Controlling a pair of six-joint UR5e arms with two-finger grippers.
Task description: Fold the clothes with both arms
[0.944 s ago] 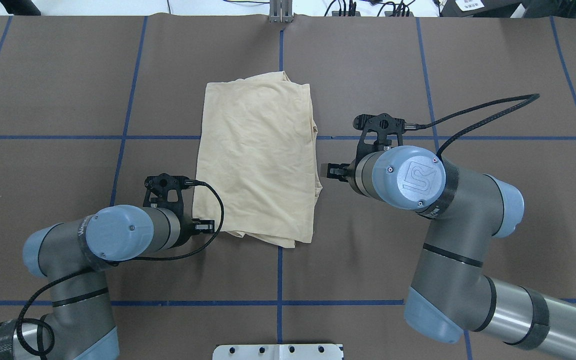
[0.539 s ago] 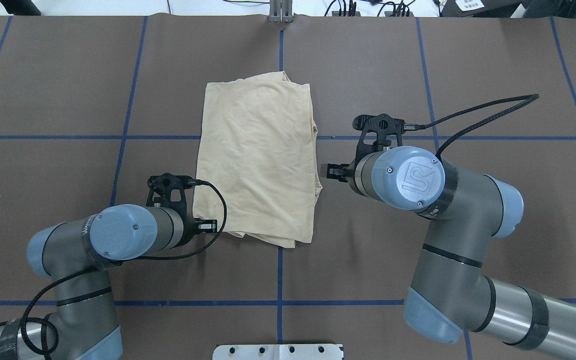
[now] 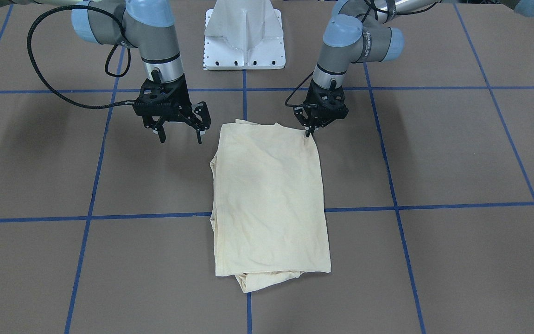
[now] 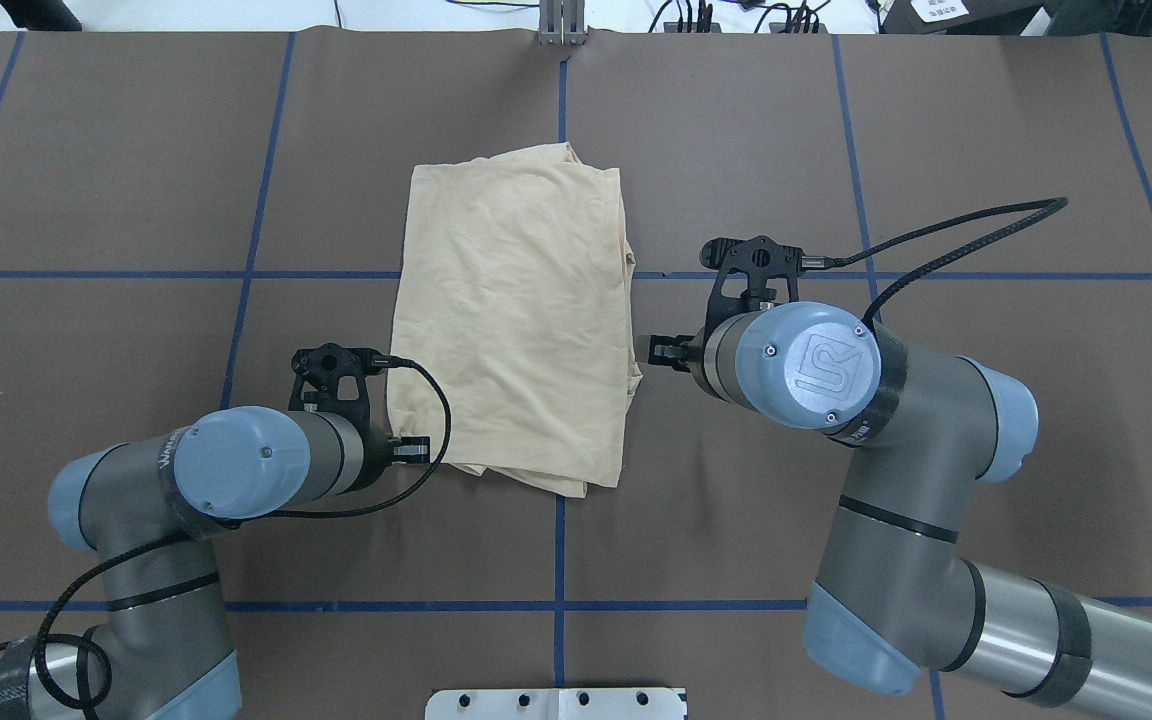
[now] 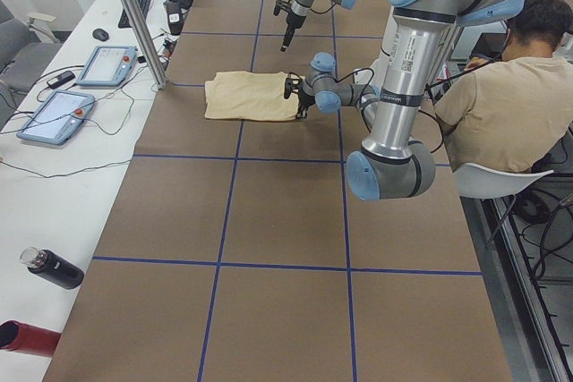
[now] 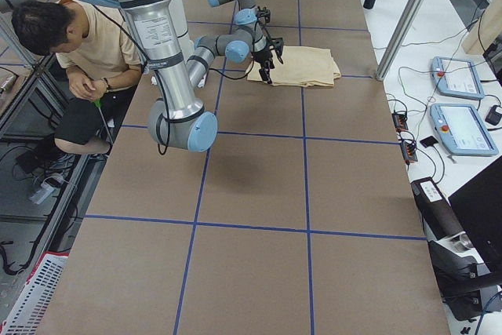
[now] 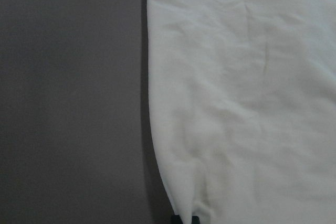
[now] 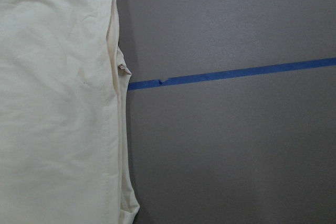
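The bulge in the long edge [image 3: 213,162] [image 8: 131,206] of the cream-yellow shirt, near the end my left gripper pinches, should be gripped next by my right gripper.
The cream-yellow shirt [image 3: 269,199] lies folded into a long rectangle at the table's middle, print hidden; it also shows in the overhead view [image 4: 511,310]. My left gripper [image 3: 308,133] is shut at the shirt's near corner on my left side, pinching its edge, low on the table [image 4: 414,450]. The left wrist view shows the cloth [image 7: 241,103] running down to the fingertips. My right gripper [image 3: 180,134] is open and empty, hanging just off the shirt's other long edge [image 4: 658,350]. The right wrist view shows that edge [image 8: 52,103] beside bare table.
The white pedestal base [image 3: 244,37] stands between the arms. Blue tape lines [image 4: 736,275] cross the brown table. A seated person [image 5: 501,87] is behind the robot. Control tablets [image 5: 63,109], a metal post [image 5: 134,15] and a bottle [image 5: 54,267] are on the side bench.
The right arm has shifted slightly toward the robot, its gripper still open. The left arm nudged toward the right arm, then back a little. The shirt's near edge has crept slightly to my left.
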